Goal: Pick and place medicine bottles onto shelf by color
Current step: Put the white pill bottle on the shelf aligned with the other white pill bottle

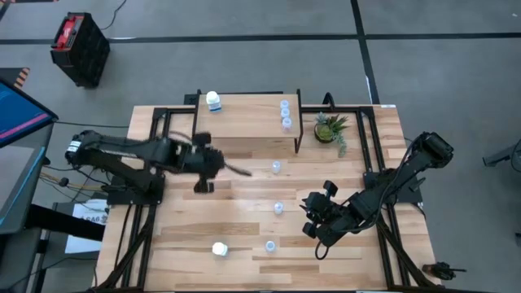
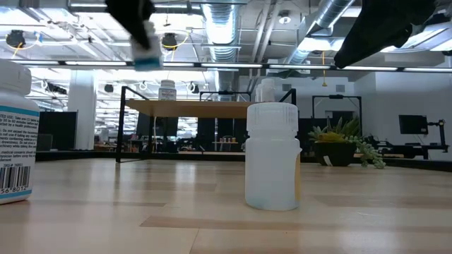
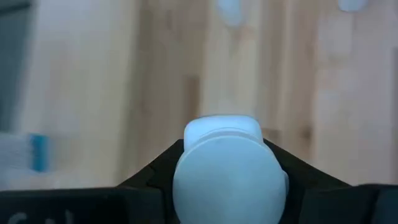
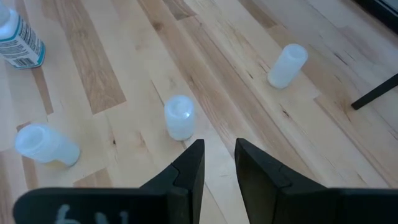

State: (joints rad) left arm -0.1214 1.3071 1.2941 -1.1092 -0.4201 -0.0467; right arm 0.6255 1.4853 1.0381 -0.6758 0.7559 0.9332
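Next, my left gripper lets go of the white bottle on the shelf (image 1: 217, 121) (image 3: 86, 150) just in front of the white bottle standing there.
My left gripper (image 1: 213, 163) hangs above the table's left middle, shut on a white medicine bottle (image 3: 229, 171), which also shows blurred high up in the low view (image 2: 147, 51). The shelf (image 1: 244, 122) stands at the far edge and carries one white bottle (image 1: 213, 100) and three translucent ones (image 1: 285, 114). Three translucent bottles (image 1: 276, 167) (image 1: 278, 208) (image 1: 270, 245) and a white one (image 1: 219, 249) stand on the table. My right gripper (image 4: 219, 163) waits partly open at the near right, above the table, touching nothing. My left gripper pinches the white bottle between its two fingers (image 3: 160, 167), one on each side of the bottle's body just behind its round end (image 3: 230, 186). It comes at the bottle slanting down from above. The bottle is lifted well clear of the table.
A small green potted plant (image 1: 331, 129) stands just right of the shelf. Black frame rails run along the table's left and right edges. In the low view a translucent bottle (image 2: 272, 156) and a labelled white bottle (image 2: 14, 141) stand close to the camera.
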